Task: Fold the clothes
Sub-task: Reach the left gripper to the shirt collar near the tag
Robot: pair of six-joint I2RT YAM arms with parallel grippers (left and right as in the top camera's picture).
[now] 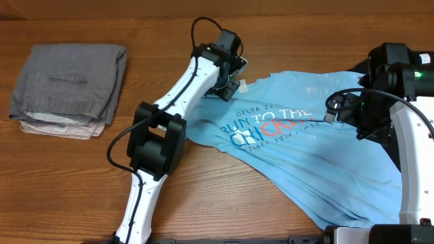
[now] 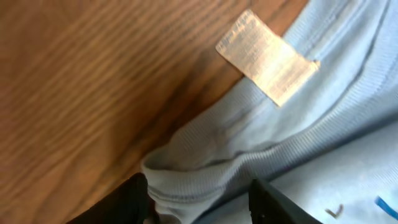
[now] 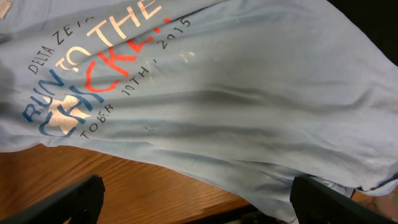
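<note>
The hem of the light blue T-shirt reaches under the arm of my right gripper. So my left gripper needs to pinch the collar [image 2: 189, 182] and pull the shirt toward the grey stack.
The light blue T-shirt [image 1: 319, 146] lies spread and wrinkled on the right half of the wooden table, chest lettering up. It fills the right wrist view [image 3: 249, 93]. Its ribbed collar [image 2: 249, 149] and white neck label [image 2: 267, 56] show in the left wrist view. My left gripper [image 1: 227, 85] is at the collar. Its fingers [image 2: 196, 205] are open, with a bunched fold of collar between them, against the left finger. My right gripper [image 1: 332, 114] hovers over the shirt's right side. Its fingers [image 3: 199, 199] are wide open and empty, above the shirt's body, beside the chest lettering.
A stack of folded grey clothes [image 1: 68, 88] lies at the far left of the table. Bare wood [image 1: 224, 196] lies in front of the shirt. The left arm [image 1: 176, 102] stretches diagonally across the middle.
</note>
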